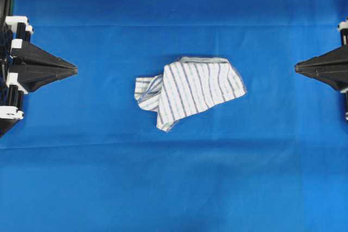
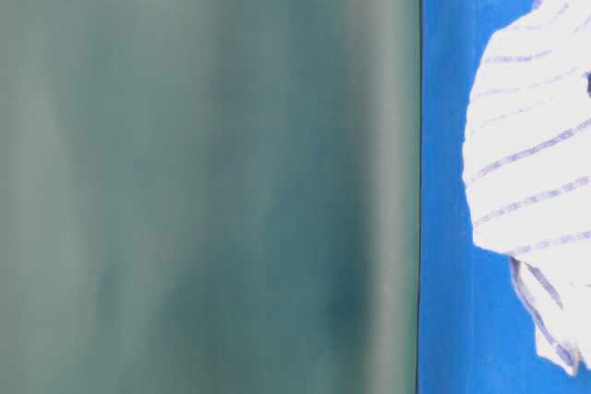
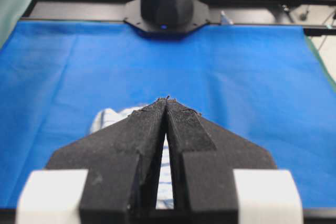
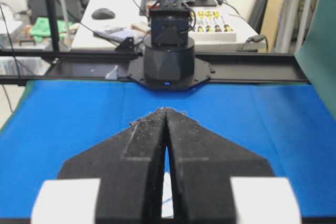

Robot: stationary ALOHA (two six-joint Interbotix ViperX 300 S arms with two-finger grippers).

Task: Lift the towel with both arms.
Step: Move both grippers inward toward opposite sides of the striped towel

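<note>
Next, I move my left gripper to the towel's blue-edged fold (image 1: 148, 90), on the bunched end that faces it, and close it there.
The towel (image 1: 187, 91), white with blue and grey stripes, lies crumpled in a heap at the middle of the blue tablecloth (image 1: 174, 177). It also fills the right edge of the table-level view as the towel (image 2: 531, 182). My left gripper (image 1: 75, 70) sits at the far left, shut and empty, pointing at the towel from well away. My right gripper (image 1: 296, 68) sits at the far right, shut too, with nothing in it. In the left wrist view the shut gripper (image 3: 167, 99) hides most of the towel (image 3: 107, 117). The right gripper (image 4: 167, 111) shows tips pressed together.
The opposite arm's black base (image 3: 167, 3) stands at the far table edge in the left wrist view; the other base (image 4: 168, 61) shows in the right wrist view. A green screen (image 2: 203, 173) blocks most of the table-level view. A desk with tools (image 4: 210, 22) lies beyond the table.
</note>
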